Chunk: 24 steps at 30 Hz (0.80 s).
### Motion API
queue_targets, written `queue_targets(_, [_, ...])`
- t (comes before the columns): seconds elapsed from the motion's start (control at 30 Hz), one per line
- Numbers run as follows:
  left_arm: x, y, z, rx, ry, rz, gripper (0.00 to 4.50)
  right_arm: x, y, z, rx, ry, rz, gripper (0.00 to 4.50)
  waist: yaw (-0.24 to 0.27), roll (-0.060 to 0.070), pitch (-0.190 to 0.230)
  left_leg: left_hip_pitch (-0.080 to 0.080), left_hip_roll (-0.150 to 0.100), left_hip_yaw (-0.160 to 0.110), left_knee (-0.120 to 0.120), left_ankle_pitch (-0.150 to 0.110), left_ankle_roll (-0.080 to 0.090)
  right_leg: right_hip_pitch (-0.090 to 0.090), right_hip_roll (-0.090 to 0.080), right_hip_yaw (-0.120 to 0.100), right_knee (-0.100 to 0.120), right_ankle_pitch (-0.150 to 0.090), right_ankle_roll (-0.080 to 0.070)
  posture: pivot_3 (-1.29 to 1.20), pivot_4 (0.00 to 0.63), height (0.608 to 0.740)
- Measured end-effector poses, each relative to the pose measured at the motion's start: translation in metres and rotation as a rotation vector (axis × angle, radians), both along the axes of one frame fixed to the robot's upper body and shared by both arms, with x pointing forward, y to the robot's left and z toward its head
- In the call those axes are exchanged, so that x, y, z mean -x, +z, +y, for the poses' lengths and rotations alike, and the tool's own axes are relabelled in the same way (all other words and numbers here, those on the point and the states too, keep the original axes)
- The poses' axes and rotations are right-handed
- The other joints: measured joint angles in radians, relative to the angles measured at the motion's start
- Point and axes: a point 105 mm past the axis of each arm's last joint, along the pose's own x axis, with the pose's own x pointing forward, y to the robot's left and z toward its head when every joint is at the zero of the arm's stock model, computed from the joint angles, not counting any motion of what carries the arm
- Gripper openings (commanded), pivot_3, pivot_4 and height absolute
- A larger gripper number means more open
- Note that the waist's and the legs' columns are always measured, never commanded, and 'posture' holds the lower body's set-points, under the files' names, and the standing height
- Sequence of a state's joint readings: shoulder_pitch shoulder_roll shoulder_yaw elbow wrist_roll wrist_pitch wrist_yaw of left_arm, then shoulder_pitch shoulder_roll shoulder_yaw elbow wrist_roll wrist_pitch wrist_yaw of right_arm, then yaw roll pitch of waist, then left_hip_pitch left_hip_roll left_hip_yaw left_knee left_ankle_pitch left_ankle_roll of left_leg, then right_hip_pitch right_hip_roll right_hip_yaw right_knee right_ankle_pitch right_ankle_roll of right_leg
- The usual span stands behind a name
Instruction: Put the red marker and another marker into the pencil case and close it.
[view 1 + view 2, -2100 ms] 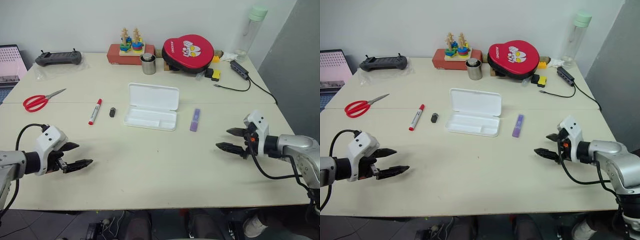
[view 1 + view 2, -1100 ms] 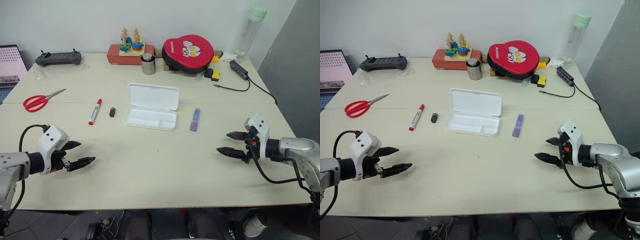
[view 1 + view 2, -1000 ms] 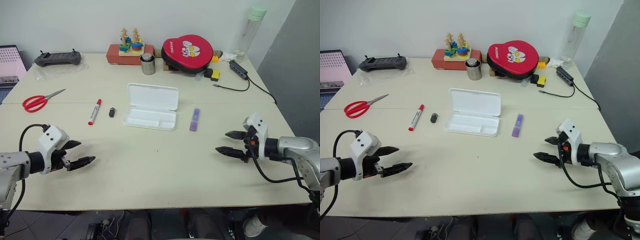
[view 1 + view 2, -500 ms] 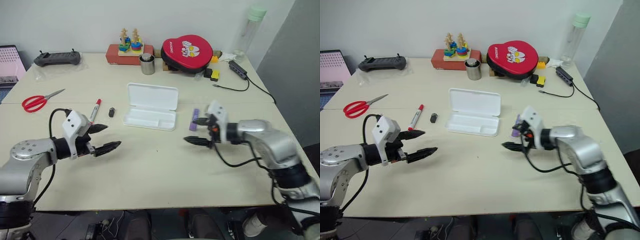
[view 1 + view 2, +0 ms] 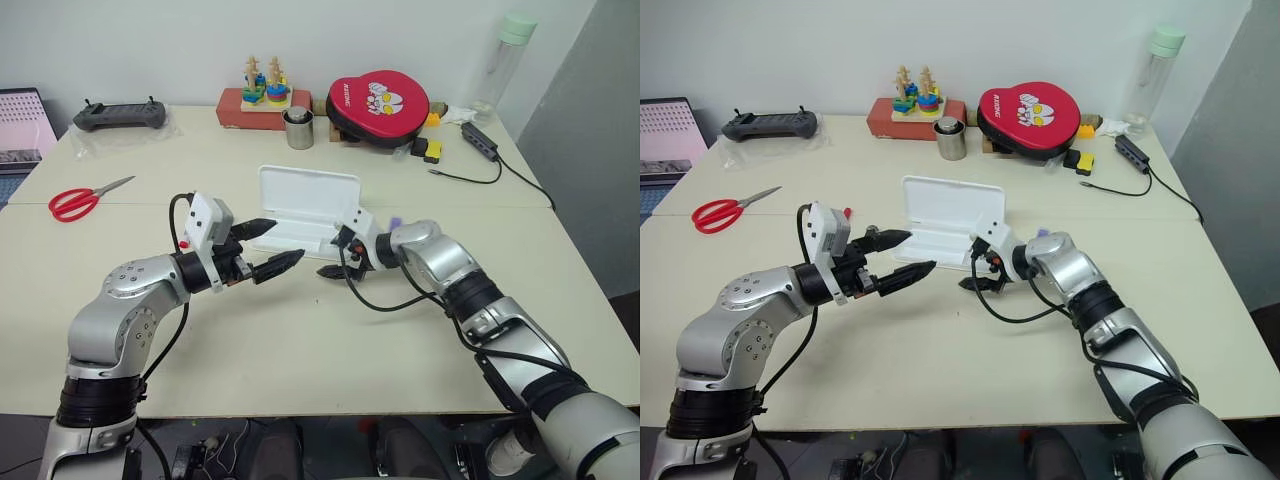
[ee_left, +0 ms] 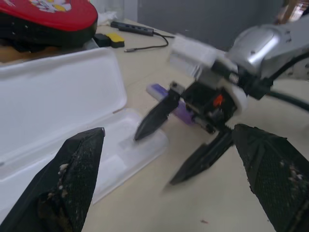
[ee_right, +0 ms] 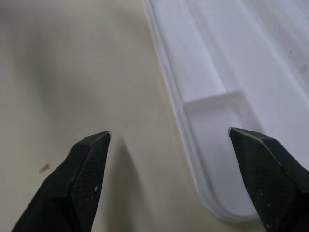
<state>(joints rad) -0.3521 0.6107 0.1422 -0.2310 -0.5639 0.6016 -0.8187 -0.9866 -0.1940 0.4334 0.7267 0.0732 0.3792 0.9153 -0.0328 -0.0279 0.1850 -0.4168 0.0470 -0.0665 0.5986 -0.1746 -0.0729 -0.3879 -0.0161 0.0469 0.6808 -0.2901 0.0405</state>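
I should move my left gripper to the red marker next and grab the marker's body (image 5: 185,241) close to its flat end, across from the cap.
The white pencil case (image 5: 307,192) lies open at mid-table, lid back, with nothing in its tray (image 7: 227,92). My left gripper (image 5: 288,238) hovers open and level over the case's front left part, holding nothing. My right gripper (image 5: 333,258) is open and angled down at the tray's front right corner, one finger (image 7: 89,169) over the table and the other over the tray. The red marker (image 5: 847,212) sits left of the case, mostly hidden behind my left wrist. The lavender marker (image 6: 157,90) lies just right of the case, behind my right gripper (image 6: 154,159).
Red-handled scissors (image 5: 75,202) lie at the far left. Along the back edge are a black controller (image 5: 118,116), a stacking toy (image 5: 263,88), a metal cup (image 5: 298,129), a red pad (image 5: 377,98), a bottle (image 5: 506,55) and a cabled hub (image 5: 478,141).
Both arms have swung in from the table's sides to the case. The left gripper came right and up; the right gripper came left to the tray's front corner.
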Motion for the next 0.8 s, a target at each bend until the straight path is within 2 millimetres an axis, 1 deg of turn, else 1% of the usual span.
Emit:
queue_targets(0.1, [-0.003, 0.000, -0.001, 0.012, 0.028, -0.004, 4.50, -0.004, -0.001, -0.001, 0.012, -0.004, -0.005, 2.63, 0.001, 0.000, 0.000, 0.000, 0.000, -0.001, 0.000, 0.000, 0.000, 0.000, 0.000, 0.000, 0.000, 0.000, 0.000, 0.00, 0.150, 0.740])
queue_targets(0.23, [-0.004, 0.000, 0.001, 0.014, 0.047, -0.007, 4.50, -0.008, -0.001, -0.003, 0.026, -0.009, -0.029, 1.52, 0.000, 0.000, 0.000, 0.000, 0.000, -0.001, 0.000, 0.000, 0.000, 0.000, 0.000, 0.000, 0.000, 0.000, 0.000, 0.00, 0.150, 0.740])
queue_targets(0.3, [-0.005, 0.000, 0.001, 0.013, 0.053, -0.008, 4.50, -0.009, -0.001, -0.003, 0.025, -0.011, -0.035, 1.05, 0.000, 0.000, 0.000, 0.000, 0.000, -0.001, 0.000, 0.000, 0.000, 0.001, 0.000, 0.000, 0.000, 0.000, 0.000, 0.00, 0.150, 0.740])
queue_targets(0.33, [-0.005, 0.000, 0.002, 0.012, 0.056, -0.008, 4.50, -0.010, 0.000, -0.004, 0.023, -0.010, -0.036, 0.91, 0.000, 0.000, 0.000, 0.000, 0.000, -0.001, 0.000, 0.000, 0.000, 0.001, 0.000, 0.000, 0.000, 0.000, 0.000, 0.00, 0.150, 0.740])
queue_targets(0.43, [-0.006, 0.000, 0.002, 0.012, 0.060, -0.009, 4.50, -0.009, 0.000, -0.004, 0.027, 0.003, -0.037, 0.19, 0.000, 0.000, 0.000, 0.000, 0.000, -0.001, 0.000, 0.000, 0.000, 0.000, 0.000, -0.001, 0.000, 0.000, 0.000, 0.00, 0.150, 0.740])
queue_targets(0.47, [-0.006, 0.000, 0.002, 0.011, 0.061, -0.009, 4.50, -0.009, 0.000, -0.004, 0.032, 0.007, -0.041, 0.03, 0.000, 0.000, 0.000, 0.000, 0.000, -0.001, 0.000, 0.000, 0.000, 0.000, 0.000, -0.001, 0.000, 0.000, 0.000, 0.00, 0.150, 0.740])
queue_targets(0.67, [-0.008, 0.003, 0.006, 0.016, 0.073, -0.016, 4.50, -0.003, 0.000, -0.007, 0.025, 0.037, -0.061, 0.03, 0.001, 0.000, 0.000, 0.000, 0.000, -0.001, 0.000, 0.000, 0.000, 0.001, 0.000, -0.001, 0.000, 0.000, 0.000, 0.00, 0.150, 0.740])
queue_targets(0.73, [-0.005, 0.005, 0.010, 0.013, 0.063, -0.019, 4.50, 0.006, 0.000, -0.008, 0.010, 0.079, -0.061, 0.03, 0.000, 0.000, 0.000, 0.000, 0.000, -0.001, 0.000, 0.000, 0.000, 0.000, 0.000, -0.001, 0.000, 0.000, 0.000, 0.00, 0.150, 0.740])
queue_targets(0.8, [0.001, 0.000, 0.021, -0.024, 0.072, -0.002, 4.50, 0.020, 0.000, -0.010, 0.007, 0.137, -0.060, 0.03, -0.001, 0.000, 0.000, 0.000, 0.000, -0.001, -0.001, 0.000, 0.000, 0.000, 0.000, -0.001, 0.000, 0.000, 0.000, 0.00, 0.150, 0.740])
